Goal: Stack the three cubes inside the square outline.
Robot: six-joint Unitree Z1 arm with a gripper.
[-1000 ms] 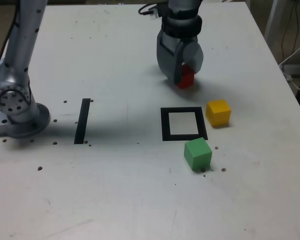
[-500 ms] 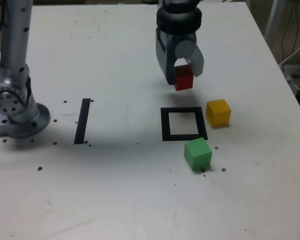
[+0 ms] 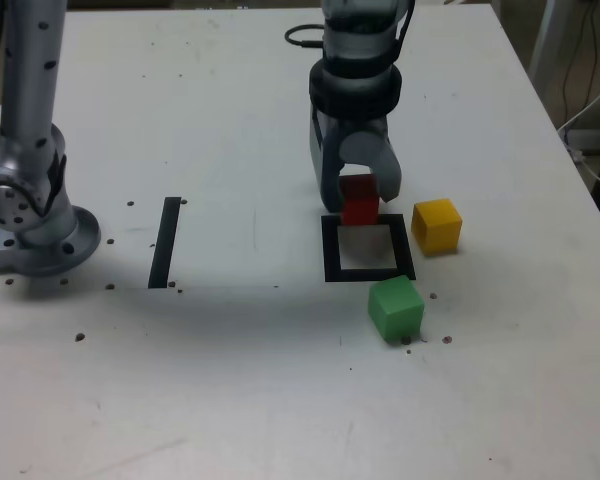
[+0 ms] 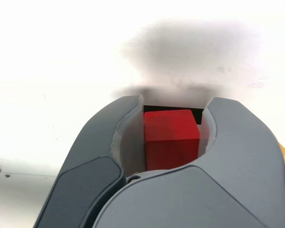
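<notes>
My gripper is to put the red cube, now above the outline's far edge, level with the yellow cube. It will let go of it on the white middle of the square outline [image 3: 367, 247].
My gripper [image 3: 359, 196] is shut on the red cube [image 3: 360, 199] and holds it in the air just above the far edge of the square outline [image 3: 366, 248]. The wrist view shows the red cube [image 4: 171, 137] clamped between both grey jaws of the gripper [image 4: 171, 135], with a bit of black tape behind it. On the table, the yellow cube [image 3: 436, 224] rests just off the outline's right side in the exterior view. The green cube [image 3: 395, 307] lies just in front of the outline's near right corner.
A straight black tape strip [image 3: 165, 240] lies on the white table [image 3: 230, 380] to the exterior view's left. The arm's grey base [image 3: 30, 215] stands at the far left. Cables hang past the table's right edge [image 3: 592, 110].
The gripper lifted the red cube off the table and carried it nearer, from behind the outline to just above its far edge. The yellow and green cubes have not moved.
</notes>
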